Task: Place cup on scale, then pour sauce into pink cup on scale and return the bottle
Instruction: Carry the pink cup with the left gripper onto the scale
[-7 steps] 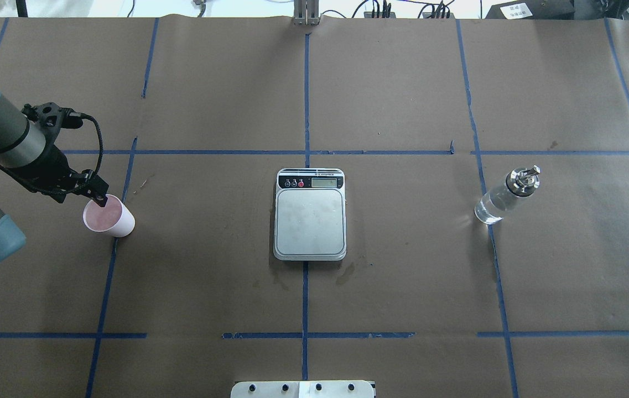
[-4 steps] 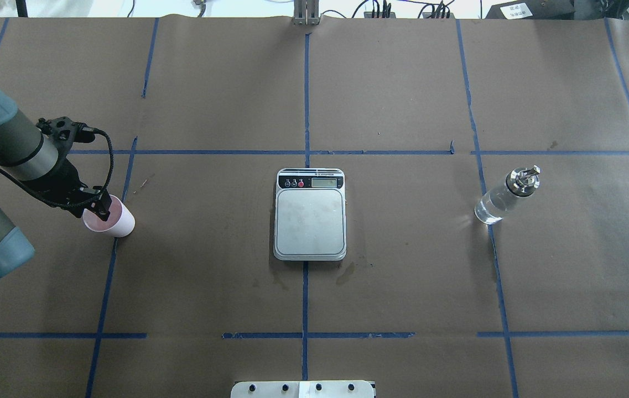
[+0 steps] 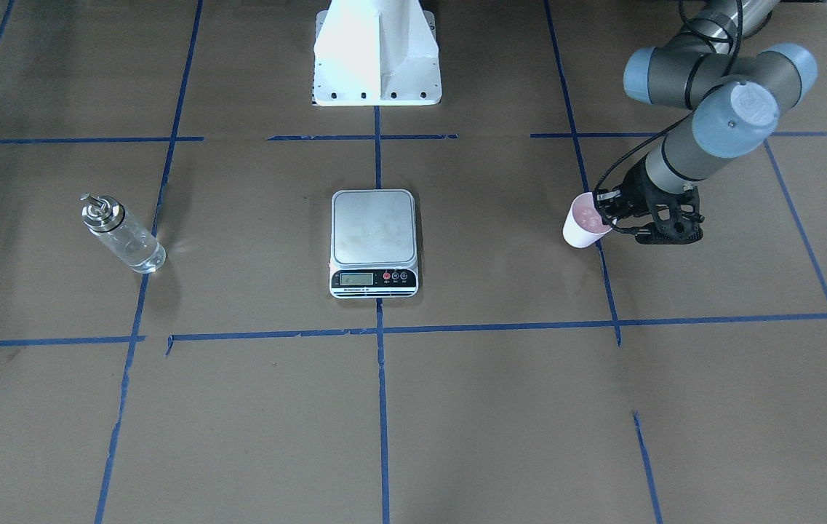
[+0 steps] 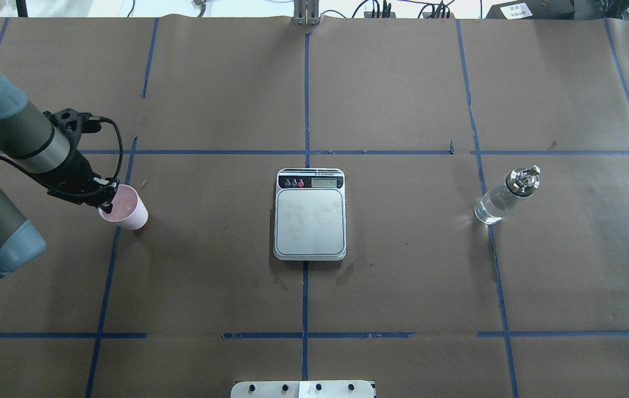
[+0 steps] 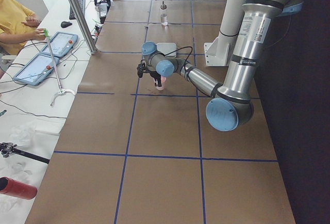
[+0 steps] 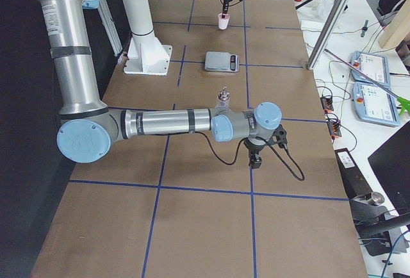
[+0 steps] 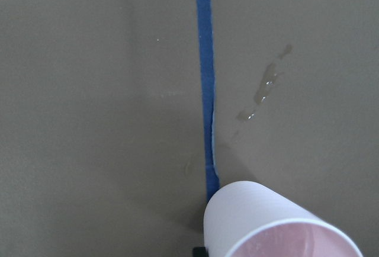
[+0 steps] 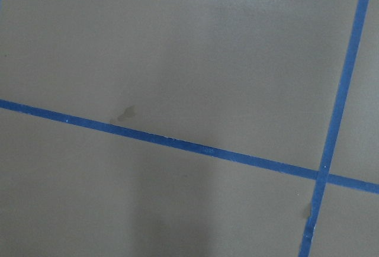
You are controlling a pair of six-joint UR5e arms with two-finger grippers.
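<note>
My left gripper is going to put the pink cup down on the middle of the scale's bare silver platform (image 3: 374, 231).
The pale pink cup (image 4: 126, 209) is held just off the table, left of the scale, slightly tilted, with my left gripper (image 4: 108, 200) shut on its near rim, one finger inside. The left wrist view shows the cup (image 7: 266, 224) at the bottom edge over a blue tape line. The scale (image 4: 310, 221), silver platform bare, lies at the table's middle. The clear bottle (image 4: 499, 200) with clear liquid in it and a silver spout stands to the right. My right gripper (image 6: 255, 160) hangs over bare paper well right of the bottle; I cannot tell whether it is open or shut.
Brown paper with blue tape lines (image 4: 306, 287) covers the table. A small wet smear (image 7: 266, 85) lies beyond the cup. The robot's white base (image 3: 377, 51) is behind the scale. A person sits at tablets (image 5: 49, 53) off the table's far side.
My left arm has swung right toward the scale and the cup has gone with it, a short way from its earlier spot. The bottle, scale and right arm have stayed put.
</note>
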